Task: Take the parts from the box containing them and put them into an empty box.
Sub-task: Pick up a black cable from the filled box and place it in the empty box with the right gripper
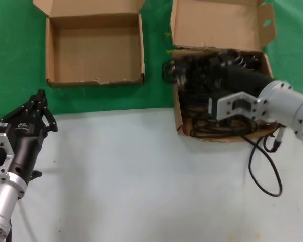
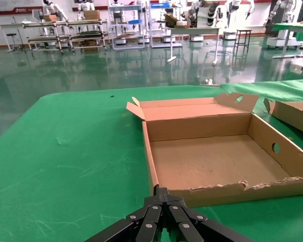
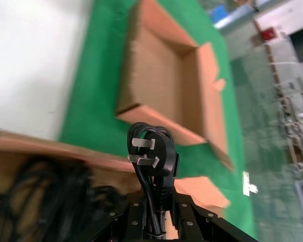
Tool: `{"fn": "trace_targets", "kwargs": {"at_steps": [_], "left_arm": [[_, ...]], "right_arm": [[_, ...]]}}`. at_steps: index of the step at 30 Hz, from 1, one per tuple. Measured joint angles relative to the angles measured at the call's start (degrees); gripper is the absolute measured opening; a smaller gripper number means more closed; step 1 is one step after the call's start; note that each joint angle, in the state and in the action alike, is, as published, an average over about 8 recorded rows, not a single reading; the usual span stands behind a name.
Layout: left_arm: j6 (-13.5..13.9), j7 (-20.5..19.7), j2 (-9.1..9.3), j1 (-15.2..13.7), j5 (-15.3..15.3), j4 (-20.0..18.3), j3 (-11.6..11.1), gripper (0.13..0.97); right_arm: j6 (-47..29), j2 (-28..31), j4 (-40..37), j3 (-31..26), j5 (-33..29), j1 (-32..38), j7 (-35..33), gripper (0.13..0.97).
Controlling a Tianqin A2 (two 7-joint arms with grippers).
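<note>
Next, I release the black cord from my right gripper in the empty box (image 1: 112,38) (image 3: 174,96), toward its side nearest the parts box.
The empty box (image 1: 93,53) sits on the green cloth at the far left and takes up the right part of the left wrist view (image 2: 212,161). To its right stands the box containing them (image 1: 217,22), tall notched flap raised, with black looped power cords, the parts (image 1: 192,96), inside. My right gripper (image 1: 182,73) hangs over that box's left side. It is shut on one cord whose black plug (image 3: 149,151) with silver prongs sticks out beyond the fingers (image 3: 136,212). More cords (image 3: 50,201) lie below. My left gripper (image 1: 40,96) waits shut and empty near the white table's left edge, short of the empty box's front corner.
A thin black power cord (image 1: 265,171) loops on the white table (image 1: 141,176) by the right arm. The green cloth (image 1: 15,60) covers the far half. The parts box's flap (image 2: 293,113) shows beside the empty box.
</note>
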Motion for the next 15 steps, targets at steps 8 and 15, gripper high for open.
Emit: {"fn": "trace_targets", "kwargs": {"at_steps": [8,15], "left_arm": [[0.00,0.00,0.00,0.00,0.00,0.00,0.00,0.145],[0.00,0.00,0.00,0.00,0.00,0.00,0.00,0.145]], "right_arm": [[-3.69,-1.84,8.92,5.30,-5.68,-1.08,7.18,0.228],[-6.14,-6.05,12.80,5.34,-8.99,1.34,9.83,0.228]]}}
